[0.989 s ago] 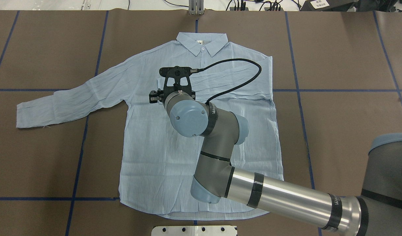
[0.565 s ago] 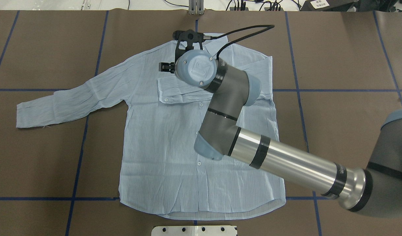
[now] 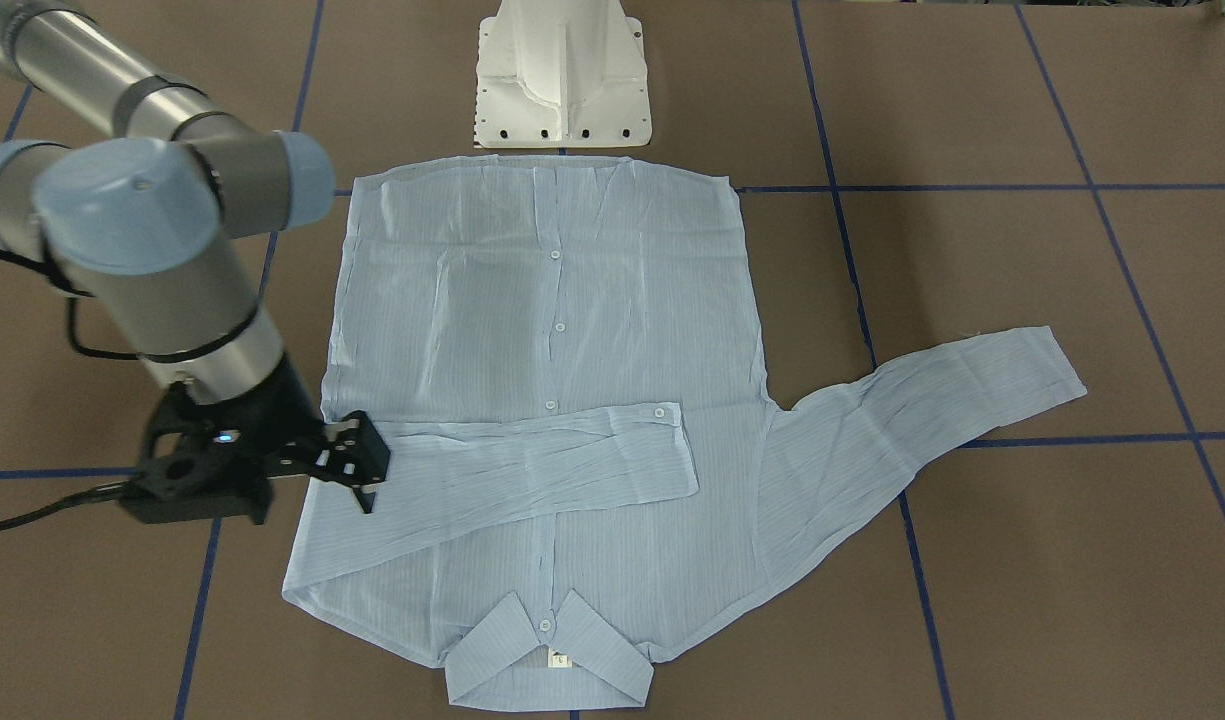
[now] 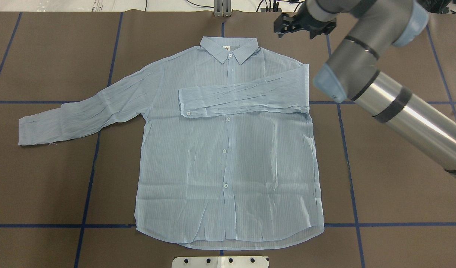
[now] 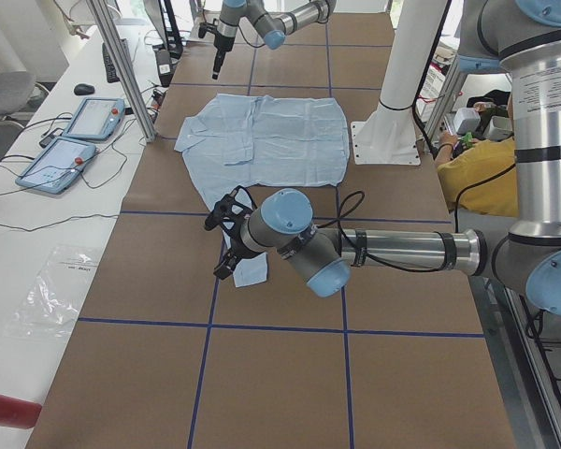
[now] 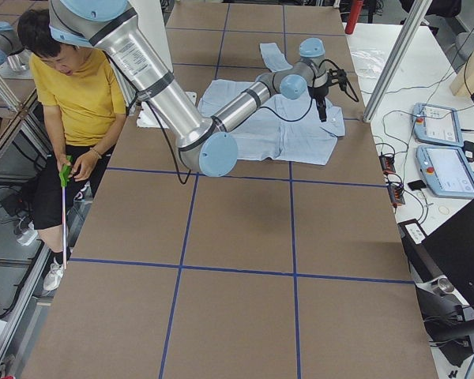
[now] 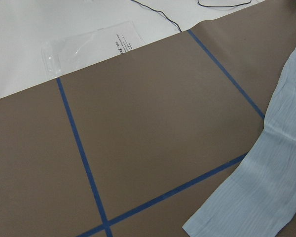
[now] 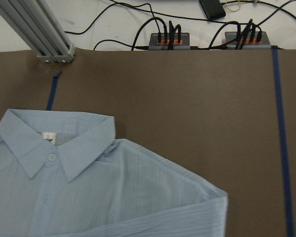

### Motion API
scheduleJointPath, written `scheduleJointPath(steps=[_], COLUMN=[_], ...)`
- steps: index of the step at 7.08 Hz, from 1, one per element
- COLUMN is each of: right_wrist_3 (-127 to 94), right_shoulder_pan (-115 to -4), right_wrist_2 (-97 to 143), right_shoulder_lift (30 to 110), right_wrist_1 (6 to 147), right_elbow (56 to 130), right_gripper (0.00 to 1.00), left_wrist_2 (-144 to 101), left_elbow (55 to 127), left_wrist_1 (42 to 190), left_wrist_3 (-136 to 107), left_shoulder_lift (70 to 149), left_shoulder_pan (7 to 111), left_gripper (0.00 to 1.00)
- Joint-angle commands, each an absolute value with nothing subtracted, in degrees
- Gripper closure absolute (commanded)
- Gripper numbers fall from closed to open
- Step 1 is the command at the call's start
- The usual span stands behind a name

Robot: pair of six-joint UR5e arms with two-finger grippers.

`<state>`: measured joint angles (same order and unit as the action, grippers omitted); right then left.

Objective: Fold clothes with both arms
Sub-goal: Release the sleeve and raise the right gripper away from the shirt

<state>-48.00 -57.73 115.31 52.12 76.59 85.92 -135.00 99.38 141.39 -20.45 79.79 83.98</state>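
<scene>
The cuff's hem-side corner [image 3: 1047, 337], at the end of the shirt's outstretched sleeve, is the next spot that my left gripper will close on.
The pale-blue striped shirt [image 4: 224, 160] lies flat and front up, collar [image 8: 59, 143] at the far side. One sleeve [image 4: 246, 98] is folded across the chest; the other sleeve [image 4: 79, 115] stretches out over the brown table. My right gripper [image 4: 283, 26] hangs open and empty beyond the shirt's shoulder near the collar, also seen as the right gripper [image 3: 362, 480] at the shoulder edge. My left gripper [image 5: 226, 234] hovers out to the side, beyond the outstretched sleeve's cuff [image 7: 266, 187]; I cannot tell if it is open or shut.
The white pedestal base [image 3: 562, 80] stands at the shirt's hem side. An aluminium post [image 8: 44, 34] and power strips [image 8: 170, 39] sit past the collar. Two pendants [image 5: 75, 140] lie on the side bench. A seated person in yellow [image 6: 79, 95] is beside the robot.
My right arm has swung from above the shirt's chest toward the far right, off the shirt. The folded sleeve stays lying across the chest.
</scene>
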Motion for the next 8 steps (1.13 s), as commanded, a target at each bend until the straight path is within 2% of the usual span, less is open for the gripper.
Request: scheduleJointPath(steps=[1, 3, 4, 6, 8], right_wrist_3=[-28.4, -26.2, -25.9, -25.9, -25.9], right_shoulder_pan=[-69.9, -74.7, -75.1, -75.1, -75.1], right_wrist_2=[126.6, 129.2, 129.1, 128.7, 128.6], right_shoulder_lift=[64.2, 72.5, 76.1, 78.3, 78.7], right_wrist_1=[76.6, 76.1, 76.1, 76.0, 76.0], right_elbow=[89.4, 93.1, 96.3, 97.9, 97.9], right_gripper=[0.0, 0.0, 0.0, 0.0, 0.0], left_wrist_2=[-123.8, -117.7, -115.0, -114.5, -110.0], left_elbow=[99.0, 93.9, 90.4, 86.8, 84.2], left_wrist_1=[152.6, 159.7, 163.0, 166.2, 166.4], left_wrist_3=[-40.1, -48.6, -50.8, -56.0, -58.1], left_shoulder_lift=[76.7, 76.5, 76.9, 77.3, 79.6], left_shoulder_pan=[72.7, 65.1, 62.1, 59.3, 54.5], left_gripper=[0.0, 0.02, 0.12, 0.29, 0.3])
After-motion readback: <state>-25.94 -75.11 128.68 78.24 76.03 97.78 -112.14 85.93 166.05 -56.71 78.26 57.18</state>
